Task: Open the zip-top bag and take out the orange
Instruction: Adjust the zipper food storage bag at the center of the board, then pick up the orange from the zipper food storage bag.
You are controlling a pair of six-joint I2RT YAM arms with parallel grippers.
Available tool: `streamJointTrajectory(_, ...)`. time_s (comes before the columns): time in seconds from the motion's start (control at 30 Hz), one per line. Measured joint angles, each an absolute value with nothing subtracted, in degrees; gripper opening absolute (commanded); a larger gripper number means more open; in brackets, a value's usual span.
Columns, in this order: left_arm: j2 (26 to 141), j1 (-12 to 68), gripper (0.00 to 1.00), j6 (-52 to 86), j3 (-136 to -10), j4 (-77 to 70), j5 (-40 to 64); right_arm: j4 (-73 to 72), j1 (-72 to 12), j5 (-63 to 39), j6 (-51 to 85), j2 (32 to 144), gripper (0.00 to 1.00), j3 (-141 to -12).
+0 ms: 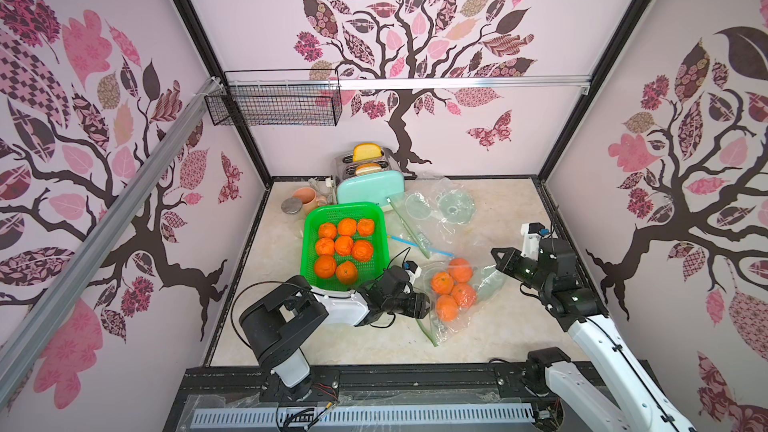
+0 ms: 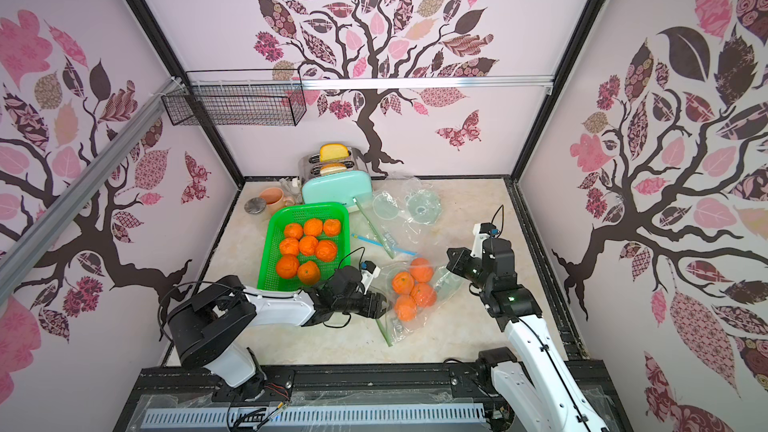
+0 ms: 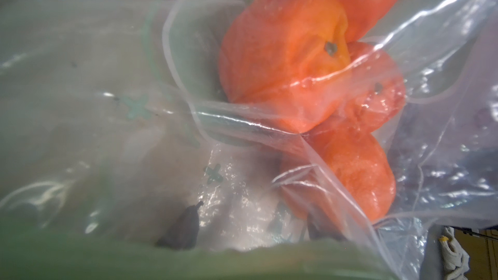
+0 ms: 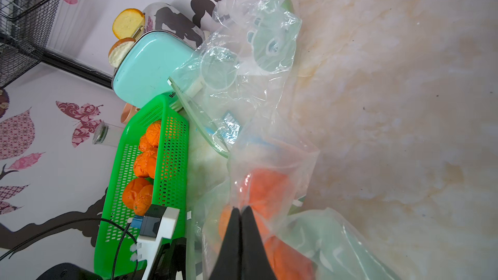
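The bag's far corner is in my right gripper, away from the oranges, so that gripper should grab the film (image 1: 482,285) next to them and hold the bag steady for my left gripper.
The clear zip-top bag (image 1: 441,333) (image 2: 398,331) lies on the table right of centre, its green zip edge toward my left arm. Several oranges (image 1: 451,290) (image 2: 412,289) sit inside it. My left gripper (image 1: 424,306) (image 2: 381,306) is at the bag's mouth. In the left wrist view its dark fingertips (image 3: 186,227) stand apart behind the film, open, short of the nearest orange (image 3: 283,57). My right gripper (image 1: 496,253) (image 4: 240,210) is shut and empty, held high above the table to the right of the bag (image 4: 269,187).
A green basket (image 1: 345,209) holding several oranges stands left of the bag, next to my left arm. Behind it are a mint toaster (image 1: 370,191) with bread, a pink cup (image 1: 305,197) and a jar (image 1: 292,205). Other empty clear bags (image 1: 436,205) lie at the back.
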State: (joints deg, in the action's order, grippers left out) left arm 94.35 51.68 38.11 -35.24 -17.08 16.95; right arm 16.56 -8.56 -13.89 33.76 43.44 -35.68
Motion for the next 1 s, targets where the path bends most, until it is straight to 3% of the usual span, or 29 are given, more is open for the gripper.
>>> streamJointTrajectory(0.03,94.3,51.7,0.67,38.1,-35.3,-17.1,16.9,17.2,-8.6,-12.6,33.8,43.6,0.06,-35.7)
streamJointTrajectory(0.13,94.4,51.7,0.67,37.9,-35.6,-16.6,16.9,19.4,-8.6,-8.8,33.7,44.9,0.5,-35.7)
streamJointTrajectory(0.17,94.4,51.7,0.67,37.9,-35.7,-16.3,16.8,20.2,-8.6,-7.3,33.6,45.5,0.55,-35.7)
streamJointTrajectory(0.23,94.4,51.7,0.67,37.8,-35.9,-15.9,16.8,22.0,-8.6,-4.7,33.1,46.3,0.53,-35.8)
streamJointTrajectory(0.37,94.4,51.7,0.67,37.6,-36.0,-15.6,16.8,26.4,-8.8,1.6,31.2,46.4,0.34,-38.6)
streamJointTrajectory(0.57,94.4,51.7,0.66,37.5,-36.1,-15.3,16.8,27.9,-12.6,4.6,29.5,46.9,0.18,-42.7)
streamJointTrajectory(0.73,94.4,51.7,0.66,37.5,-36.2,-15.1,16.8,26.6,-17.3,1.8,29.7,51.6,0.18,-39.9)
streamJointTrajectory(1.0,94.3,51.7,0.66,37.4,-36.2,-15.2,17.6,21.9,-17.7,1.3,31.7,63.7,0.17,-33.2)
